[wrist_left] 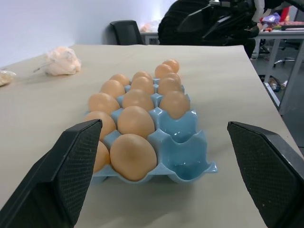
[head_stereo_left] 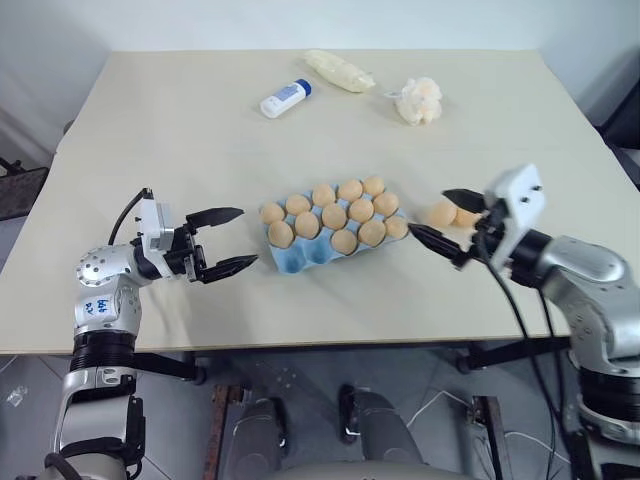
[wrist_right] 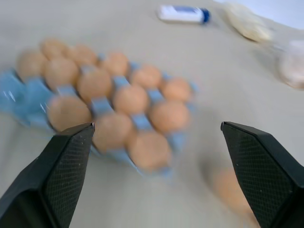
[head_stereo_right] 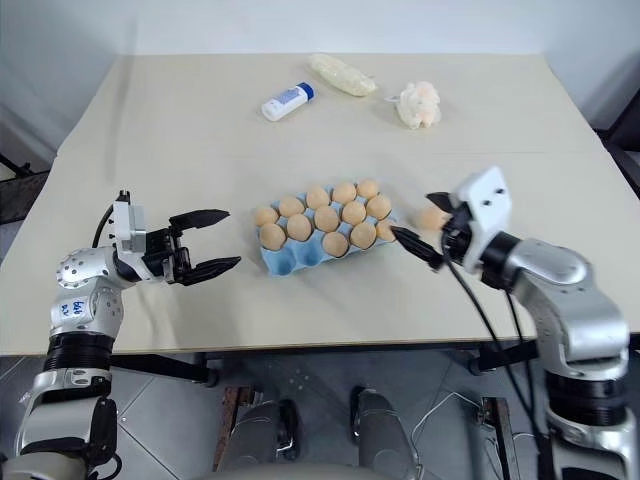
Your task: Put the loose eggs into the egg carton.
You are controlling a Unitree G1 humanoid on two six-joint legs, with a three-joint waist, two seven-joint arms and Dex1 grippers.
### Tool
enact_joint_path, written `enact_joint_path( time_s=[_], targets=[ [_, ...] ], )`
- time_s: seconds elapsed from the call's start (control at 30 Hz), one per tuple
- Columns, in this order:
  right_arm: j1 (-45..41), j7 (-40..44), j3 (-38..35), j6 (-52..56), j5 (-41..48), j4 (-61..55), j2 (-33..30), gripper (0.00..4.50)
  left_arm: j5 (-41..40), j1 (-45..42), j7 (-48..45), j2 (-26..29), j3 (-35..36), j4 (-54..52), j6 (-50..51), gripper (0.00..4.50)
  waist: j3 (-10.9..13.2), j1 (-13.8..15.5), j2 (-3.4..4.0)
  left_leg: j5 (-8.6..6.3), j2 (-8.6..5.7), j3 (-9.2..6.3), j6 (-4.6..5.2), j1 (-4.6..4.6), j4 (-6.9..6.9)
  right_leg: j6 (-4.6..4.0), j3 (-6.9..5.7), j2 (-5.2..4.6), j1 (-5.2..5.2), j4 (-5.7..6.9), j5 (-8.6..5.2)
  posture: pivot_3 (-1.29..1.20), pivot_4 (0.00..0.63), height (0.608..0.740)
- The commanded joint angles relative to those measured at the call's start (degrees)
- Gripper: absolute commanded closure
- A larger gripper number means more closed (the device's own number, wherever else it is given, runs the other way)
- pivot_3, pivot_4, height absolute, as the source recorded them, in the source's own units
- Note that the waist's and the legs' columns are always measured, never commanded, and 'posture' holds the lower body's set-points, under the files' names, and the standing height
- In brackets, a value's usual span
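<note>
The loose egg point(head_stereo_left: 467, 217) that lies farther from the egg carton is the one my right gripper needs to close around, holding it by its sides.
The light blue egg carton point(head_stereo_left: 296, 258) lies mid-table, holding several tan eggs. Two cups at its left front end point(wrist_left: 187, 159) are bare. Two loose eggs point(head_stereo_left: 441, 212) rest on the table just right of the carton, partly covered by the fingers of my right gripper point(head_stereo_left: 430, 211), which hovers open beside them; one shows blurred in the right wrist view point(wrist_right: 232, 187). My left gripper point(head_stereo_left: 247, 236) stands open and empty left of the carton, pointing at its bare end.
At the table's far side lie a white bottle with a blue cap point(head_stereo_left: 285, 98), a clear bag of pale stuff point(head_stereo_left: 340, 70) and a fluffy white-yellow clump point(head_stereo_left: 420, 100). The table's front edge point(head_stereo_left: 330, 345) runs just below both grippers.
</note>
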Motion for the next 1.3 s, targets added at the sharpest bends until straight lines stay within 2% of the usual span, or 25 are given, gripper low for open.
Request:
enact_joint_path(
  time_s=[0.03,0.23,0.5,0.67,0.93,1.3],
  targets=[
    [2.5,3.9,-5.2,-5.0,0.3,4.1,-3.2,0.04,-0.6,-1.4,-0.3,-0.2,0.3,0.3,-0.8,0.0,0.0,-0.1,0.0,0.0,0.01,0.02,0.0,0.01,0.01,0.01,0.02,0.02,0.0,0.0,0.0,0.0,0.15,0.74],
    [6.6,9.6,-9.8,-9.4,1.4,10.5,-6.3,0.04,-0.5,-2.1,-0.7,-0.2,0.4,1.4,-1.1,0.0,0.0,-0.2,0.0,0.02,0.09,0.03,-0.04,0.07,0.03,0.0,0.05,0.18,0.01,0.03,0.0,0.0,0.15,0.74],
    [4.6,10.8,-8.2,-13.3,-0.1,17.0,-6.8,0.04,-0.5,-1.8,-0.8,0.0,0.6,1.0,-1.0,0.0,0.0,-0.1,0.0,0.02,0.0,0.05,-0.03,0.06,0.08,0.07,0.09,0.13,0.03,0.03,0.04,0.0,0.15,0.74],
    [-2.8,6.9,-4.1,-16.4,-3.7,23.9,-3.9,0.04,-0.6,-1.0,-0.3,0.2,0.9,-0.1,-0.8,0.0,0.0,-0.3,0.0,0.04,0.08,0.09,-0.05,0.08,0.14,0.05,0.12,0.14,0.03,0.04,0.05,0.0,0.15,0.74],
    [-15.3,-2.4,-0.7,-24.2,-9.9,42.2,2.3,0.04,-0.8,-0.7,0.2,0.1,1.0,-0.9,-0.7,0.0,0.0,-0.2,0.01,0.04,0.0,0.14,-0.05,0.06,0.11,0.06,0.15,0.02,0.0,0.1,0.05,0.0,0.15,0.74],
    [-20.8,-6.2,0.8,-27.8,-12.0,52.5,6.9,0.04,-0.9,0.1,1.1,0.1,1.1,-2.2,-0.6,0.0,0.0,-0.3,0.02,0.05,0.04,0.14,-0.05,0.08,0.17,0.05,0.16,-0.02,-0.01,0.32,0.05,0.0,0.15,0.74]
  ],
)
